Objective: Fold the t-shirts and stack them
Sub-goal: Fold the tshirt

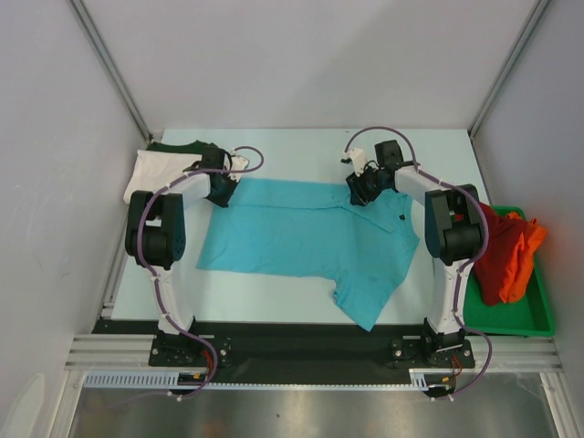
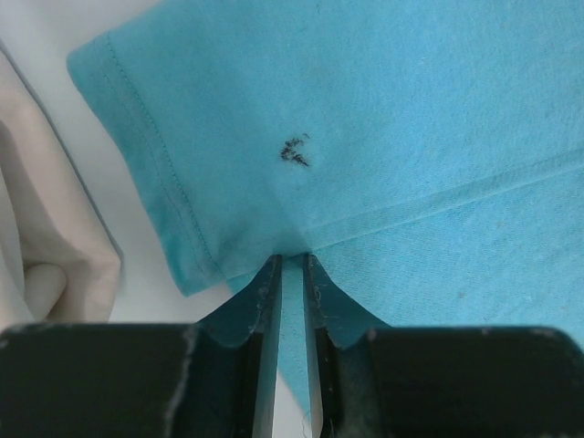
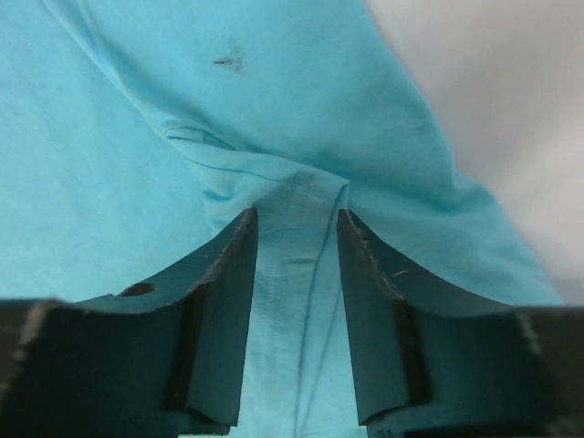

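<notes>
The folded-in sleeve bunches up under my right gripper, so next I pinch the sleeve's edge (image 3: 327, 184) and draw it flat toward the turquoise t-shirt's middle.
The turquoise t-shirt (image 1: 301, 242) lies spread on the table, one sleeve toward the near right. My left gripper (image 1: 222, 190) is shut on its far-left edge; in the left wrist view the fingers (image 2: 291, 260) pinch a thin fold of turquoise cloth (image 2: 365, 109). My right gripper (image 1: 362, 192) is at the shirt's far-right edge; in the right wrist view its fingers (image 3: 297, 212) are opening around a loose fold of turquoise cloth (image 3: 109, 164), which bunches at the tips. The white t-shirt (image 1: 155, 169) and dark green t-shirt (image 1: 187, 146) lie at the back left. The red t-shirt (image 1: 497, 251) and orange t-shirt (image 1: 525, 246) lie heaped at the right.
A flat green tray (image 1: 538, 319) at the right table edge holds the red and orange shirts. White walls with metal posts enclose the table on three sides. The white shirt (image 2: 46, 228) lies close to the left of the left gripper.
</notes>
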`<state>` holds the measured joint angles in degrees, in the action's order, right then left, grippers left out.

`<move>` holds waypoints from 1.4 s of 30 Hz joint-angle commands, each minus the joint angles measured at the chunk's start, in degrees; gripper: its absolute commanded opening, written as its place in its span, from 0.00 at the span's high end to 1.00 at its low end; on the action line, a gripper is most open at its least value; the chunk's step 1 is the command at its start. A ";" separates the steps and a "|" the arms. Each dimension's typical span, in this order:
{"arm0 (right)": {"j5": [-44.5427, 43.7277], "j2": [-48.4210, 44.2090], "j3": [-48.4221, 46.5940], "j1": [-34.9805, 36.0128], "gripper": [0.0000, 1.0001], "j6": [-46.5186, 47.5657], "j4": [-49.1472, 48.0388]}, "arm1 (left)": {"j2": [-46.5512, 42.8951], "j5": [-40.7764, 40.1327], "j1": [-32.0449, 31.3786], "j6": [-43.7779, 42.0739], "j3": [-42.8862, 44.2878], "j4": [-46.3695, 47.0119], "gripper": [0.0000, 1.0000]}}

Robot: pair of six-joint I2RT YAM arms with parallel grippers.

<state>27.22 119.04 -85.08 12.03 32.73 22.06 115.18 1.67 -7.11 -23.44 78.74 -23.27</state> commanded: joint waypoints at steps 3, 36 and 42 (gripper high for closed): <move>-2.00 -1.01 -1.40 -0.34 0.53 -0.04 -2.38 | -2.06 -0.35 -0.27 0.33 0.19 0.68 0.80; 0.82 -0.12 -2.73 0.10 1.00 3.21 2.02 | -3.29 -1.32 -0.71 0.06 -1.31 1.64 0.81; 0.29 -4.34 -0.44 0.53 1.00 3.83 2.81 | -3.47 -1.15 -0.79 0.15 -1.13 2.44 0.82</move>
<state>27.40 120.11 -86.41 11.81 35.55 23.88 114.61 0.36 -7.57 -23.51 77.67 -22.15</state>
